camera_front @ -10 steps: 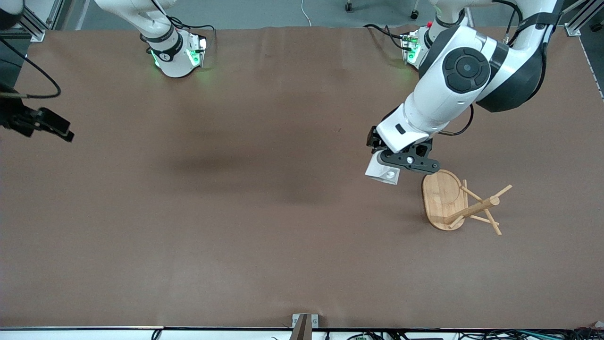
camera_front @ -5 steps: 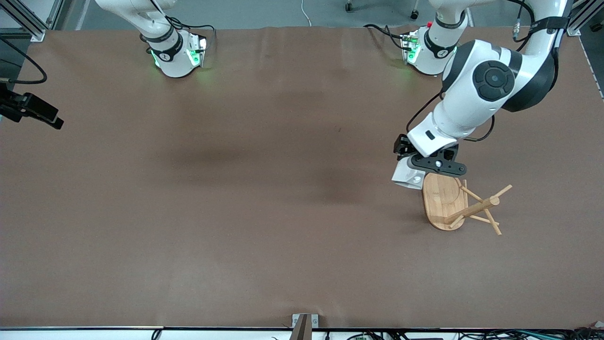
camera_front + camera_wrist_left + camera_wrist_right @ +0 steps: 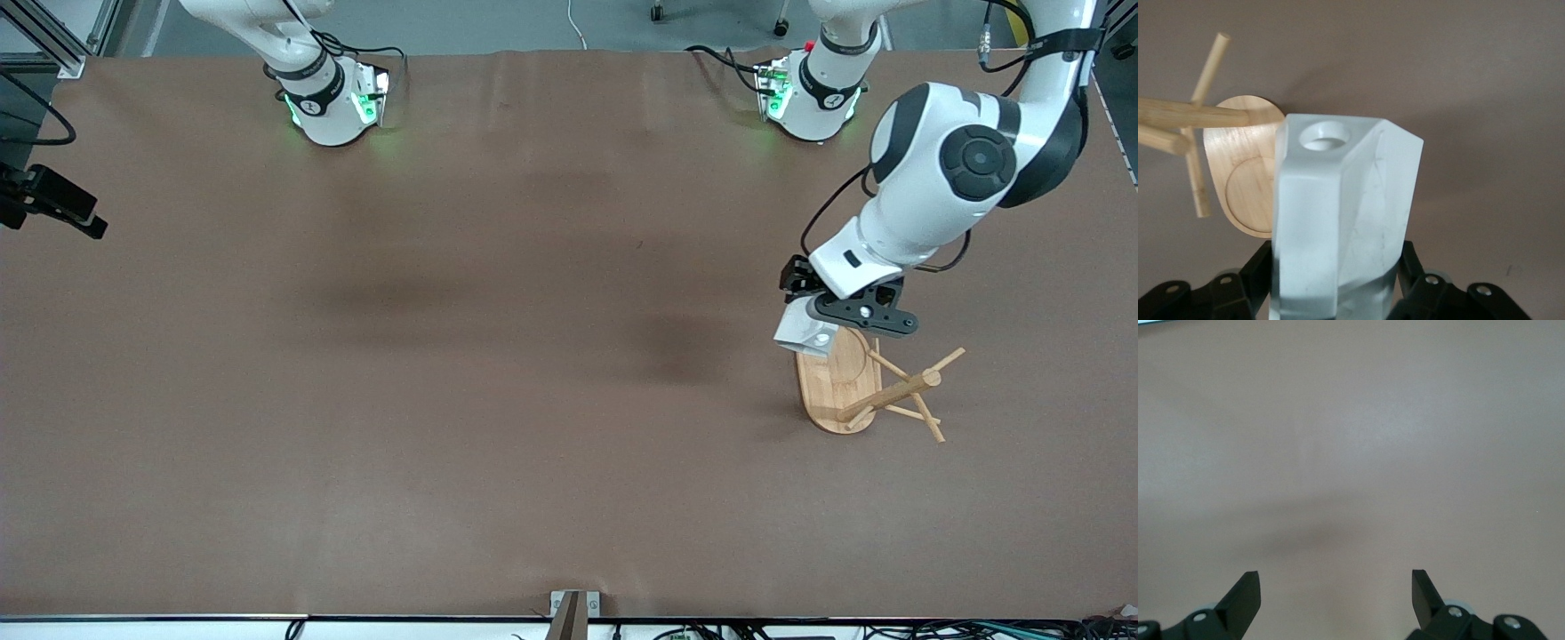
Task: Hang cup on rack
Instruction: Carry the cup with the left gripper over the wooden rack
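Note:
My left gripper has the white cup. Once it lets go, the cup will hang next to the post, on the rack's thin peg (image 3: 872, 386) above its base.
My left gripper (image 3: 816, 318) is shut on the white faceted cup (image 3: 803, 332) and holds it in the air over the edge of the rack's base that lies toward the robots. In the left wrist view the cup (image 3: 1345, 200) sits between the gripper's (image 3: 1337, 283) black fingers, with its pierced handle (image 3: 1325, 135) pointing away from the wrist. The bamboo rack (image 3: 840, 382) stands near the left arm's end of the table, its post (image 3: 898, 389) and thin pegs beside the cup. Its base (image 3: 1248, 180) and post (image 3: 1191, 115) also show in the left wrist view. My right gripper (image 3: 1335, 577) is open and empty over bare table.
The brown table (image 3: 498, 373) spreads wide between the two arms. The right arm's hand (image 3: 58, 206) waits at the table's edge at the right arm's end. The left arm's elbow (image 3: 960, 169) hangs over the table near the rack.
My left gripper has carried the cup toward the left arm's end of the table, from beside the rack to over the edge of its base. The right hand has drawn back slightly.

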Robot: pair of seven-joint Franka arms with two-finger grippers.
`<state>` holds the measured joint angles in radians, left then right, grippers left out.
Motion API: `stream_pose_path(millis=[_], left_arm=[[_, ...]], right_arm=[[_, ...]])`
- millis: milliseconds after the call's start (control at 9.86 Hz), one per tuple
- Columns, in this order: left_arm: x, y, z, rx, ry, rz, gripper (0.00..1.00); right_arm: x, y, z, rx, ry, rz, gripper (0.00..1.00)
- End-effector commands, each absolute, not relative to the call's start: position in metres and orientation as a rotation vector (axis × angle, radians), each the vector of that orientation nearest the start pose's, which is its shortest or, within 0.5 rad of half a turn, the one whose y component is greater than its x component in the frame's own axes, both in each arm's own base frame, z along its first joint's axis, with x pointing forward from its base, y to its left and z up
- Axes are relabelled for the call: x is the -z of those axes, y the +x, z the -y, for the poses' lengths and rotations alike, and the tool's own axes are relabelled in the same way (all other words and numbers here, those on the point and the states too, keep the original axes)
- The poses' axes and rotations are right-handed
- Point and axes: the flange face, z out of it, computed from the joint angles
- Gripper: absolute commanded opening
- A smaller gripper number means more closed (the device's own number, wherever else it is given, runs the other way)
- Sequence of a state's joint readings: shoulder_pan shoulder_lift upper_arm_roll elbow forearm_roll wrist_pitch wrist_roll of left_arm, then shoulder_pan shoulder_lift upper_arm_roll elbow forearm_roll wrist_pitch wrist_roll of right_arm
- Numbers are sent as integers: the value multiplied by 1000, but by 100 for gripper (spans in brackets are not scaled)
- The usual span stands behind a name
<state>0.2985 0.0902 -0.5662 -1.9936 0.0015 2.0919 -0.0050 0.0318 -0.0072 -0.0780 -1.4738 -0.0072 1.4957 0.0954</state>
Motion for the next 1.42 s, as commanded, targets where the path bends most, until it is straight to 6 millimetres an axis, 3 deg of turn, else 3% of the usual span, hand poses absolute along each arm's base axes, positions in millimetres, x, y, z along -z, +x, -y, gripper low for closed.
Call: stream_pose_path(millis=[0,609,710,1319], left_arm=[[-408,559,135,21,-3209,-430,0],[-405,582,130,103,-3243,-455,0],[-402,586,118,102,-3243,-435,0],[-389,593,90,86,-3228,-506,0]], right_arm=[[-669,544,34,32,-3150,-221,100],[-666,541,41,-7,-3148,-259,100],[-665,542,43,-9,-3146,-266,100],[-666,541,47,-2,-3143,-278,100]])
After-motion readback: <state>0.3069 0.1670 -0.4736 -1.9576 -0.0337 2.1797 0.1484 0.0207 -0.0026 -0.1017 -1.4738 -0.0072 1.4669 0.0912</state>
